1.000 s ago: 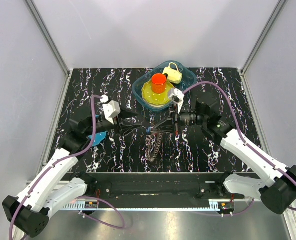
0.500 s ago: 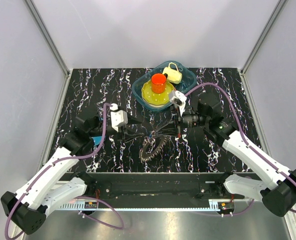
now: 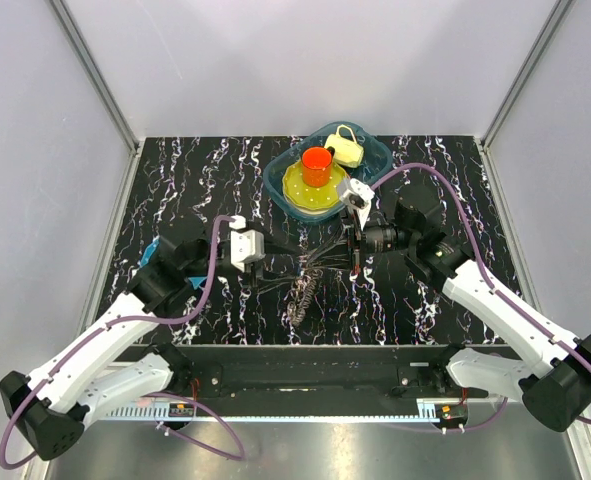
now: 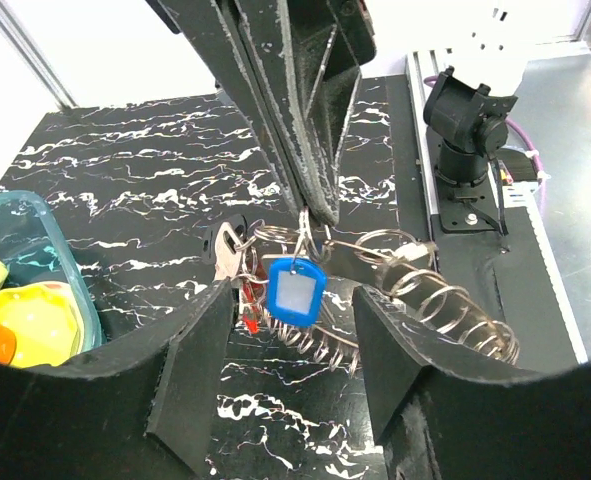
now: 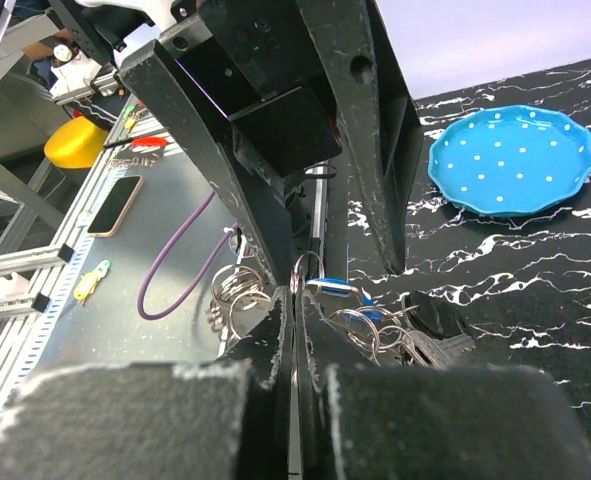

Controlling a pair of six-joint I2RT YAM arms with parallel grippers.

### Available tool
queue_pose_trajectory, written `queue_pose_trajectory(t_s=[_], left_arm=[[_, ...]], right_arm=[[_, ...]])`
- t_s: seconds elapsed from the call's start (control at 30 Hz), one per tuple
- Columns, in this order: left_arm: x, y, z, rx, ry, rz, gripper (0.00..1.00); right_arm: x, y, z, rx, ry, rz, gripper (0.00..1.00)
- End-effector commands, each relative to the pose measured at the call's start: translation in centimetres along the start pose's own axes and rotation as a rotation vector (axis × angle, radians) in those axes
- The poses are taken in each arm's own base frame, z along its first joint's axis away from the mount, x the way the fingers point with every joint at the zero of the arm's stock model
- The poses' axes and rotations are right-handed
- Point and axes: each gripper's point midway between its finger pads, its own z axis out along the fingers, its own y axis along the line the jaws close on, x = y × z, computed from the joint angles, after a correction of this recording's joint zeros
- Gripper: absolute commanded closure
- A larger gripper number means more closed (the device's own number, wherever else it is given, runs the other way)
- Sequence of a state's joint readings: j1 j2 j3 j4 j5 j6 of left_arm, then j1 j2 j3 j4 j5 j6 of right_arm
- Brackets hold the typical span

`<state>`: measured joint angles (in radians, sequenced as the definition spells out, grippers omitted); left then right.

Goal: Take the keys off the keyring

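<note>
The blue tag dangles loose and tilted under the thin ring in my right gripper, so my left gripper will pinch the tag's sides [image 4: 296, 292] before I pull.
The keyring [image 3: 303, 290], a springy wire coil with a few keys and a tag, hangs between both grippers at the table's middle. My right gripper [image 3: 327, 256] is shut on a thin ring at the top of the bundle [image 5: 305, 272]; its tips [image 5: 295, 300] are pressed together. In the left wrist view the right fingers [image 4: 305, 150] come down onto that ring. Below them hang a blue tag [image 4: 293, 290], grey keys [image 4: 228, 250] and the coil of rings [image 4: 445, 310]. My left gripper [image 4: 293, 305] is open, its jaws level with the tag, one on each side and apart from it [image 3: 278, 262].
A teal tub [image 3: 275, 165] at the back middle holds a yellow plate [image 3: 295, 190], an orange cup [image 3: 317, 163] and a pale yellow object [image 3: 347, 148]. A blue dotted plate [image 5: 510, 160] lies on the table left of the left arm, mostly hidden in the top view.
My left arm has moved right and towards my own side of the table, bringing its open gripper up to the hanging bundle. The right gripper has kept its hold; the bundle has swung slightly.
</note>
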<state>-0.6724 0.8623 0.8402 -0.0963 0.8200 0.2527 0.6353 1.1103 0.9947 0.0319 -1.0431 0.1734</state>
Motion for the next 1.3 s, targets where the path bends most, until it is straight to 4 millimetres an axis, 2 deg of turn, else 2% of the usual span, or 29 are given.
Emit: queue_pose_trajectory(t_s=[0.0,0.2,0.4,0.73,0.93,1.0,1.27], left_arm=[[-0.8,1.1,0.7,-0.043,-0.036,0.029,0.43],[-1.1,1.5,1.3,-0.053,-0.056,0.038,0.43],[-1.3,1.6,1.3,-0.069,-0.073,0.051,0.48],[-1.2,1.2,1.1,-0.062,-0.077,0.041,0.7],[-1.0,1.5,1.0,-0.085,-0.068,0.037,0.89],[-0.7,1.7,1.0,-0.095,-0.06,0.026,0.99],[0.1,2.3,1.0,-0.133,-0.029,-0.027,1.0]], right_arm=[[-2.4,1.4,0.1,-0.056,-0.047,-0.081,1.0],[-2.2,1.3,0.2,-0.052,-0.045,-0.08,1.0],[-2.2,0.5,0.4,-0.019,-0.058,-0.07,1.0],[-2.5,0.0,0.4,0.011,-0.079,-0.077,1.0],[-2.6,-0.7,0.4,0.041,-0.092,-0.079,1.0],[-2.5,-1.0,0.5,0.057,-0.103,-0.079,1.0],[-3.4,-1.8,-0.2,0.148,-0.166,-0.127,1.0]])
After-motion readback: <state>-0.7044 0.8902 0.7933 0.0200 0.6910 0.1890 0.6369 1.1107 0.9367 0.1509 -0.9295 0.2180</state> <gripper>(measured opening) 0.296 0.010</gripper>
